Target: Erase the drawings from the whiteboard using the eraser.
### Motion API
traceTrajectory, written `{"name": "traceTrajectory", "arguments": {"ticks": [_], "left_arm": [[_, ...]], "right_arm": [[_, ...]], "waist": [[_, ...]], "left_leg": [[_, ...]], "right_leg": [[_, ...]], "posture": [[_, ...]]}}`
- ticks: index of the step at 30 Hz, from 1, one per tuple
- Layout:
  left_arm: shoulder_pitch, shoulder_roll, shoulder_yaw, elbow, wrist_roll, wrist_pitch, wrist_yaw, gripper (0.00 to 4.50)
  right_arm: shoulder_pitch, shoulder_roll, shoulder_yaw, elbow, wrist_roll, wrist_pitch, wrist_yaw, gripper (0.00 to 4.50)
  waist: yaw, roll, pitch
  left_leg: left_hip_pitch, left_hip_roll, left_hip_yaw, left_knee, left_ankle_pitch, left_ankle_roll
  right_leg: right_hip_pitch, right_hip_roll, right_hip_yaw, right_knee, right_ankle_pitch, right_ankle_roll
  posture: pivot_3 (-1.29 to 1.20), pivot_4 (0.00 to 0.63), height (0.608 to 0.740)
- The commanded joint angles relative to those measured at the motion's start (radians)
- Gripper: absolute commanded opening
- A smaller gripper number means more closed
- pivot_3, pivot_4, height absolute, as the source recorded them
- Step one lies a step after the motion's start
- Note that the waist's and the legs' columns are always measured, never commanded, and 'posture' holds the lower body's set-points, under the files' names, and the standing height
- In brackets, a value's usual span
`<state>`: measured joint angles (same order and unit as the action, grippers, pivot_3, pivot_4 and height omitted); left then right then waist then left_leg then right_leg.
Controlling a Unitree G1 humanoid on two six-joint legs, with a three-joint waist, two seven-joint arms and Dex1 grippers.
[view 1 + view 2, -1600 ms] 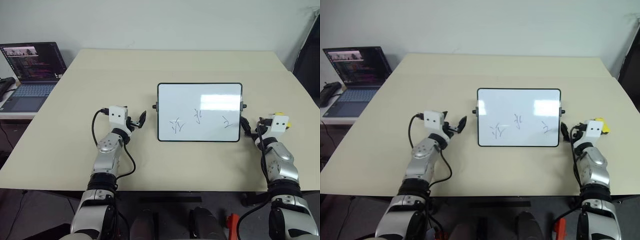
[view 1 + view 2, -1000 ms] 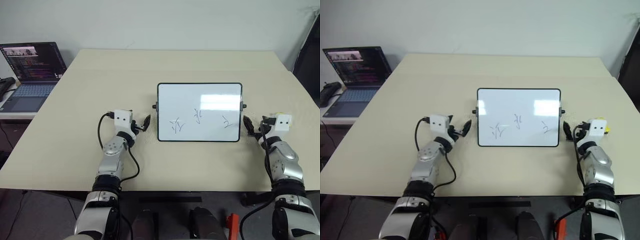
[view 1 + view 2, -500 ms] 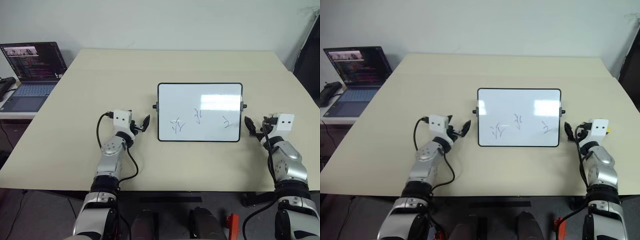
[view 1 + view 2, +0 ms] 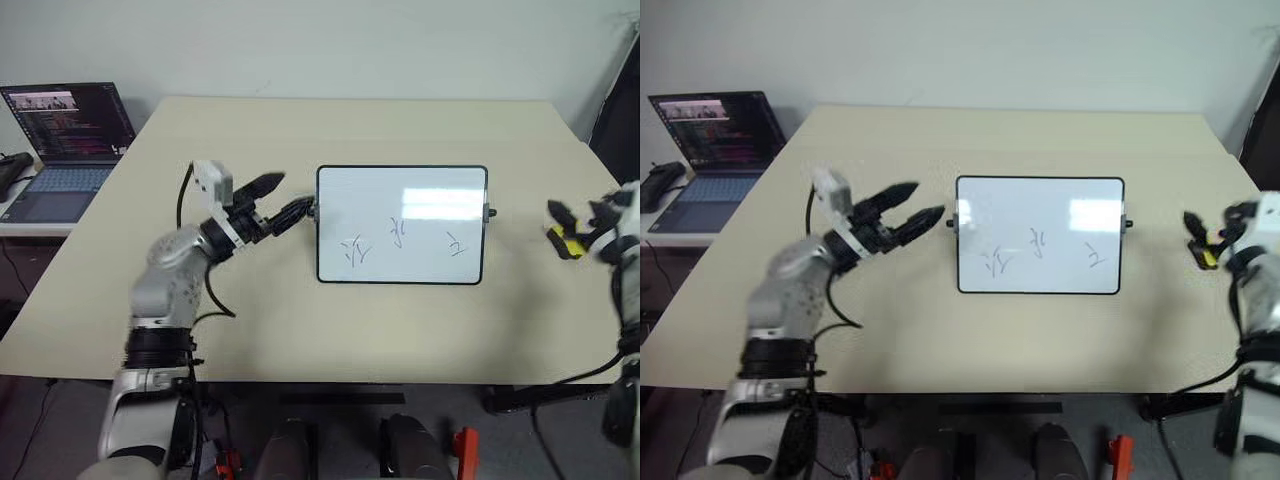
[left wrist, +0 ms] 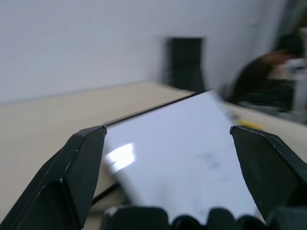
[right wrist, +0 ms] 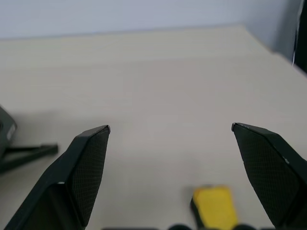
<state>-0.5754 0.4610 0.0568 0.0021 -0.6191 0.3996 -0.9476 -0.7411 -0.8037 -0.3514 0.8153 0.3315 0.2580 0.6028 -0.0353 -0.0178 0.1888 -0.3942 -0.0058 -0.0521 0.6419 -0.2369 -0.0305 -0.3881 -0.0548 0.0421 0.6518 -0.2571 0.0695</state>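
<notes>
Next, I close my right gripper on the yellow eraser's long sides, at the end farther from the whiteboard [image 4: 575, 250].
The whiteboard [image 4: 402, 190] stands propped up and tilted back in the middle of the table, with three small blue drawings [image 4: 397, 234] along its near half. My left gripper [image 4: 283, 198] hovers open above the table at the board's left edge, pointing at it; the left wrist view shows the whiteboard [image 5: 177, 143] between its spread fingers. The yellow eraser [image 4: 568, 244] lies on the table to the right of the board. My right gripper [image 4: 1212, 220] is raised just over it, open and holding nothing. In the right wrist view the eraser [image 6: 214, 206] sits low between the wide-apart fingers.
An open laptop [image 4: 60, 140] stands on a side table at the far left. The tan table [image 4: 300, 130] stretches bare behind the board. Beyond the table, the left wrist view shows a black chair [image 5: 184, 60].
Both arms have lifted off the table. The left gripper rose and swung toward the board's left edge. The right gripper rose and shifted right, so the eraser now shows beneath it.
</notes>
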Motion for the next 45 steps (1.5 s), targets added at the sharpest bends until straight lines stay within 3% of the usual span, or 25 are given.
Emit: {"name": "traceTrajectory", "arguments": {"ticks": [1, 7, 14, 43, 45], "left_arm": [[0.048, 0.000, -0.105, -0.112, -0.019, 0.081, -0.064, 4.50], [0.057, -0.052, -0.156, -0.164, -0.018, 0.110, -0.037, 4.50], [0.088, -0.031, -0.137, -0.199, -0.009, 0.128, -0.027, 4.50], [0.144, -0.001, -0.112, -0.324, -0.038, 0.210, 0.038, 4.50], [0.145, -0.001, -0.113, -0.328, -0.038, 0.211, 0.041, 4.50]], "right_arm": [[-0.075, -0.046, 0.031, 0.171, -0.050, -0.007, 0.053, 4.46], [-0.176, -0.071, 0.091, 0.358, -0.138, 0.001, 0.070, 4.46], [-0.193, -0.084, 0.105, 0.432, -0.189, 0.009, 0.051, 4.46], [-0.190, -0.022, 0.124, 0.475, -0.259, 0.008, -0.039, 4.46], [-0.186, -0.021, 0.121, 0.476, -0.258, 0.005, -0.041, 4.06]], "waist": [[-0.001, 0.000, 0.000], [-0.007, 0.000, 0.000], [-0.007, 0.000, 0.000], [-0.009, 0.000, 0.000], [-0.009, 0.000, 0.000]], "left_leg": [[0.000, 0.000, 0.000, 0.000, 0.000, 0.000], [-0.003, 0.000, 0.000, 0.000, 0.000, 0.000], [-0.003, 0.000, 0.000, 0.000, 0.000, 0.000], [-0.003, 0.000, 0.000, 0.000, 0.000, 0.000], [-0.003, 0.000, 0.000, 0.000, 0.000, 0.000]], "right_leg": [[0.000, 0.000, 0.000, -0.001, 0.000, 0.000], [-0.001, 0.000, 0.001, -0.003, 0.000, 0.000], [-0.001, 0.000, 0.000, -0.004, 0.000, 0.000], [-0.001, 0.000, 0.001, -0.005, 0.001, 0.001], [-0.001, 0.000, 0.001, -0.004, 0.001, 0.001]], "posture": [[0.00, 0.150, 0.740], [0.00, 0.150, 0.740], [0.00, 0.150, 0.740], [0.00, 0.150, 0.740], [0.00, 0.150, 0.740]]}}
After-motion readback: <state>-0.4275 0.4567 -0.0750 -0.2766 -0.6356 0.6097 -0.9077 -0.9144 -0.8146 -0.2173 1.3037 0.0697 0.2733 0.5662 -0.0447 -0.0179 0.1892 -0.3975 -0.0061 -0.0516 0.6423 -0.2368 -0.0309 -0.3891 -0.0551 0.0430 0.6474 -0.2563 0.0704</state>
